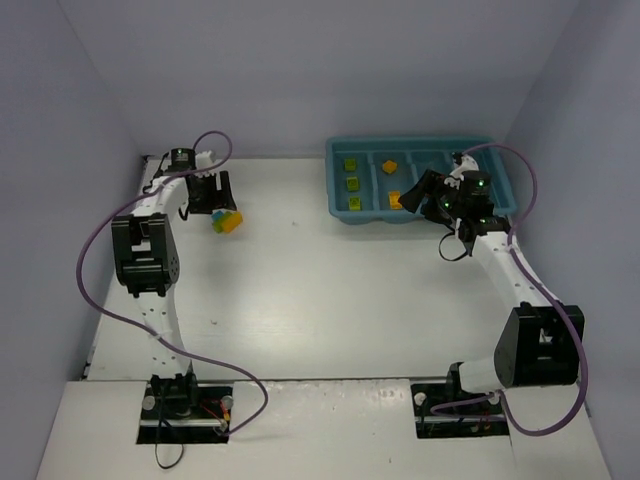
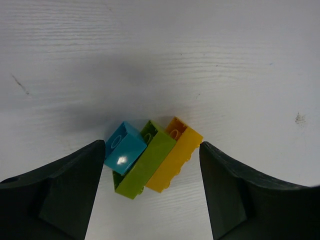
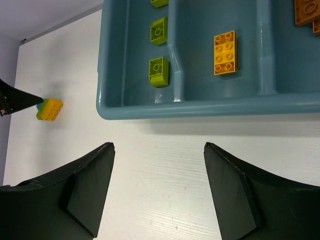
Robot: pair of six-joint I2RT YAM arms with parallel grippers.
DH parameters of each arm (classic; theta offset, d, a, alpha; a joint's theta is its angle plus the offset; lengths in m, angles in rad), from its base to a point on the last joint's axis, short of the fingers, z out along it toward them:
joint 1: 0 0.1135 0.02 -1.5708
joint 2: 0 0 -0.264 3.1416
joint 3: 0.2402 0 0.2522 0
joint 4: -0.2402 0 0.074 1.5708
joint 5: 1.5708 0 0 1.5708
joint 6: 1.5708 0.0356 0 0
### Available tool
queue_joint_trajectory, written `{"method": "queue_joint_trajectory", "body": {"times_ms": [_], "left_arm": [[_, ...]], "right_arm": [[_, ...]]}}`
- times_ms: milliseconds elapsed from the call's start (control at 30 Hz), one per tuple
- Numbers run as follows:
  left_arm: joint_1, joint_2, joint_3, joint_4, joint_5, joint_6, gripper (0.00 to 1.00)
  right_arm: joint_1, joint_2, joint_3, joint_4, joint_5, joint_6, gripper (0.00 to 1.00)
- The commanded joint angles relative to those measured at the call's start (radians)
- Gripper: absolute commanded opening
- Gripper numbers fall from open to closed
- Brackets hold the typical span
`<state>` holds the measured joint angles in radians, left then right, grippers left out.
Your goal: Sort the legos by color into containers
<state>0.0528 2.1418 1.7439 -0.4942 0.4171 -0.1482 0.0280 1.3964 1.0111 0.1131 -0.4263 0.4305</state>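
I have my left gripper straddling the joined clump crooked from cyan to yellow brick, so next I turn it and grip the green brick's ends (image 2: pixel 128 185), leaving the yellow brick free.
A clump of legos (image 2: pixel 150 157), one cyan, one green and one yellow brick joined, lies on the white table (image 2: pixel 160 60). My left gripper (image 2: pixel 152 145) is open and straddles it. One fingertip is at the cyan brick's edge and the other is by the yellow brick's corner. From above the clump (image 1: pixel 228 221) sits just in front of the left gripper (image 1: pixel 214 198). The teal tray of containers (image 3: pixel 150 107) holds green legos (image 3: pixel 159 71) in one compartment, two yellow ones in the neighbouring one, and orange ones (image 3: pixel 306 11) further along. My right gripper (image 3: pixel 159 147) hangs open and empty over the table before the tray's front rim.
The tray (image 1: pixel 335 190) stands at the back right against the wall. Grey-blue walls close in the table (image 1: pixel 330 290) on three sides. A purple cable (image 1: pixel 90 270) loops beside each arm.
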Motion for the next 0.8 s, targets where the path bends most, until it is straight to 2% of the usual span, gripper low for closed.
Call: {"method": "queue_joint_trajectory", "body": {"times_ms": [0,200,500,633,767], "left_arm": [[0.01,-0.033,0.01,0.081,0.077,-0.054,0.69],[0.009,-0.111,-0.168,0.193,0.156,-0.145,0.58],[-0.016,-0.285,-0.455,0.342,0.241,-0.289,0.57],[-0.016,-0.342,-0.495,0.352,0.229,-0.28,0.57],[-0.014,-0.378,-0.497,0.332,0.16,-0.229,0.62]], "right_arm": [[0.009,-0.046,-0.002,0.036,-0.022,0.007,0.69],[0.009,-0.053,-0.017,0.031,-0.022,0.007,0.69],[0.015,-0.045,-0.022,0.031,-0.02,0.008,0.69],[0.021,-0.036,-0.019,0.031,-0.025,0.008,0.69],[0.024,-0.028,-0.011,0.033,-0.028,0.008,0.69]]}}
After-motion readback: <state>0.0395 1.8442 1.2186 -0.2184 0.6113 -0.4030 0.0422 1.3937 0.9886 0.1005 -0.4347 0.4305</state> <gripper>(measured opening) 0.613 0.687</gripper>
